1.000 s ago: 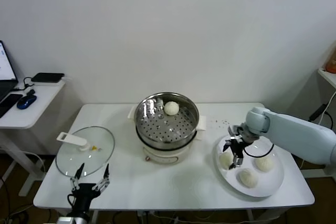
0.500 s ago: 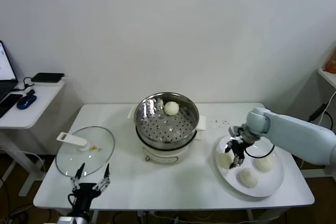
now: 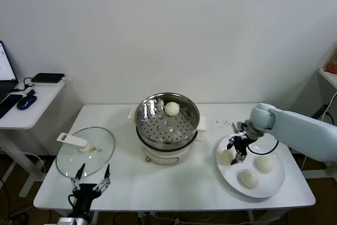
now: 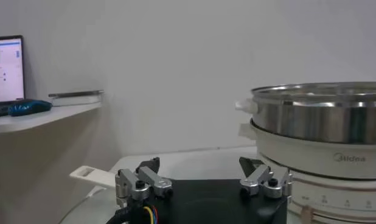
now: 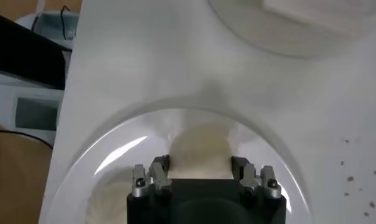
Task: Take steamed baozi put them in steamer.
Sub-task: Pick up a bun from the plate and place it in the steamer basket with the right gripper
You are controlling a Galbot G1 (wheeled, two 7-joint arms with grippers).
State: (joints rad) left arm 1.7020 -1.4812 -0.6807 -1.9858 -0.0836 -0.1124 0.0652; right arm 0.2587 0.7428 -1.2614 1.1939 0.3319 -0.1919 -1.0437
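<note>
The robot's right gripper will set the baozi, now held just over the white plate, down on the perforated tray's edge (image 3: 149, 118) closest to the glass lid.
My right gripper (image 3: 239, 148) is shut on a cream-white steamed baozi (image 3: 227, 157) at the left side of the white plate (image 3: 274, 188). In the right wrist view that baozi (image 5: 199, 149) fills the space between the fingers of the right gripper (image 5: 199, 167), just over the plate (image 5: 97, 167). Two more baozi (image 3: 266, 164) (image 3: 248, 178) lie on the plate. Another baozi (image 3: 171, 108) rests on the perforated tray at the back of the steamer (image 3: 158, 133), mid-table. My left gripper (image 3: 90, 182) hangs open and idle at the table's front left corner; in its own wrist view the left gripper (image 4: 199, 169) holds nothing.
A glass lid (image 3: 100, 154) with a white handle (image 3: 72, 140) lies flat at the front left, just behind the left gripper. The steamer's shiny wall (image 4: 322, 119) rises close beside that gripper. A side desk (image 3: 29, 106) with a mouse and laptop stands off to the left.
The right gripper's fingers have closed around the baozi at the plate's left side. The gripper and that baozi have since shifted slightly up and back. The left arm has stayed still.
</note>
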